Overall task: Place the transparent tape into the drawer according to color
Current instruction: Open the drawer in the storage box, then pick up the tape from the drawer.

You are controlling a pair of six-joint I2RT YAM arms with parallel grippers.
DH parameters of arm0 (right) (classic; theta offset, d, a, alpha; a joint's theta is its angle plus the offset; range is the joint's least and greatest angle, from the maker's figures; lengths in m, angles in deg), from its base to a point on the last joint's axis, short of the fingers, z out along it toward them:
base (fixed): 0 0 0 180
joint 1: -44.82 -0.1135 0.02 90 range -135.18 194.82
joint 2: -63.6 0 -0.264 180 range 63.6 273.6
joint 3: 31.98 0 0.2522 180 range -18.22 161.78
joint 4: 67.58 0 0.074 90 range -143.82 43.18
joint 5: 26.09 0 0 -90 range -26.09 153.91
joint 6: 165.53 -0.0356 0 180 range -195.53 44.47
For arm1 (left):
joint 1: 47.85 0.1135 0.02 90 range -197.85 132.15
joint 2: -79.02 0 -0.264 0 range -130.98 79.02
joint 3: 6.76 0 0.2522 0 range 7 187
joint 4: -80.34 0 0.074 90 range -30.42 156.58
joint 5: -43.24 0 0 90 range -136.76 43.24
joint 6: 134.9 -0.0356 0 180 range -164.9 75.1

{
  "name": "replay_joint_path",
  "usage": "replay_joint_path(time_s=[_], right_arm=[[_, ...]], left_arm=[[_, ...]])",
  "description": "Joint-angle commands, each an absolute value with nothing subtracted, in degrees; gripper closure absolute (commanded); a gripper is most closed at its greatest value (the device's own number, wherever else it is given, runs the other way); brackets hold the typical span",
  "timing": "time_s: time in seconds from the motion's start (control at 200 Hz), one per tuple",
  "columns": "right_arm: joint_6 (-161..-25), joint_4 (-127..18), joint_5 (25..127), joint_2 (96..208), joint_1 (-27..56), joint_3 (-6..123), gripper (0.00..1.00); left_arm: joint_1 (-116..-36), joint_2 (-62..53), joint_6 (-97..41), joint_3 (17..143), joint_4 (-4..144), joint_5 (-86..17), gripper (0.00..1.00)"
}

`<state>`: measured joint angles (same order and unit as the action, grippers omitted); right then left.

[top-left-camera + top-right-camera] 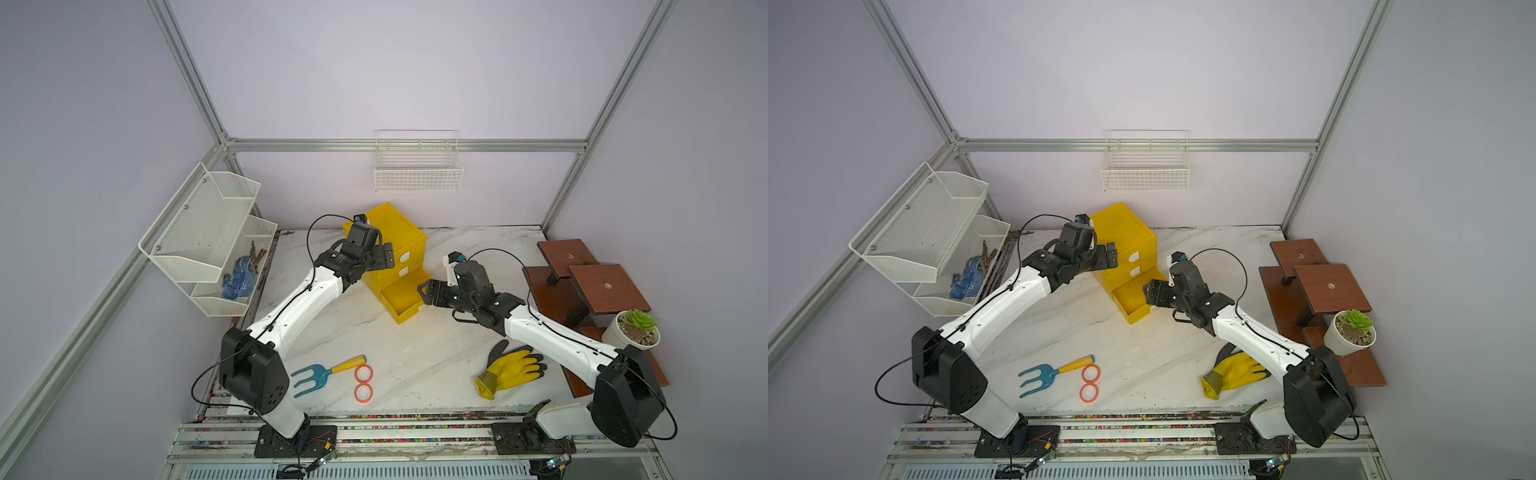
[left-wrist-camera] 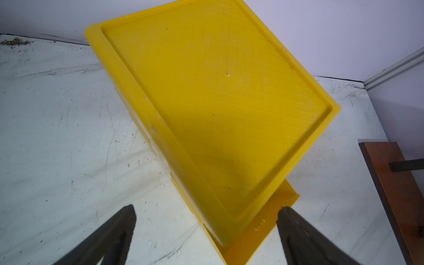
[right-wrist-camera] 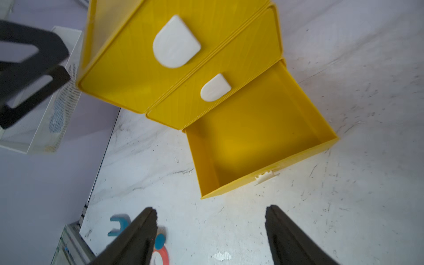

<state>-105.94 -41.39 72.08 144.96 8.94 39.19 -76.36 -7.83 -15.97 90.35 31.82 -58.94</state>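
The pink-red tape ring that lies nearest the end of the hand fork's yellow handle will have my right gripper close on its outer sides (image 1: 364, 373) (image 3: 162, 255).
Two pink-red rings of transparent tape (image 1: 363, 373) (image 1: 363, 392) lie flat near the table's front, also in a top view (image 1: 1091, 373) and, in part, in the right wrist view (image 3: 164, 254). The yellow cabinet (image 1: 395, 224) stands at the back with its bottom drawer (image 1: 399, 297) pulled out and empty (image 3: 257, 142). The two upper drawers are closed. My right gripper (image 1: 424, 291) (image 3: 211, 211) hangs open just in front of the open drawer, holding nothing. My left gripper (image 1: 388, 255) (image 2: 206, 208) is open over the cabinet's front top corner, holding nothing.
A blue hand fork (image 1: 324, 374) with a yellow handle lies beside the rings. A yellow glove (image 1: 511, 370) lies at the front right. Brown wooden shelves (image 1: 582, 282) and a potted plant (image 1: 633, 328) stand at the right. A white mesh rack (image 1: 208, 241) hangs at the left.
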Motion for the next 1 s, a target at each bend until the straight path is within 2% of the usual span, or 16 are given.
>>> replay_joint_path(time_s=[0.0,0.215,0.35,0.73,0.99], right_arm=[[-98.0,-36.6,76.7,147.0,5.5,39.4,0.21],[-86.6,-26.1,80.6,157.6,-4.3,47.9,0.20],[-80.7,-18.3,78.2,164.3,-10.5,54.6,0.20],[-79.5,-12.2,69.5,177.0,-20.3,67.1,0.17],[-82.1,-11.5,65.1,184.2,-23.1,74.2,0.19]], left_arm=[[-76.8,2.9,-17.1,86.1,32.0,-60.1,0.00],[-76.8,18.2,-18.2,78.0,30.8,-65.5,0.00],[-76.8,23.1,-18.5,77.9,28.2,-68.8,0.00],[-76.8,25.3,-19.9,80.4,27.1,-70.7,0.00],[-76.8,26.0,-19.9,79.6,26.7,-71.1,0.00]])
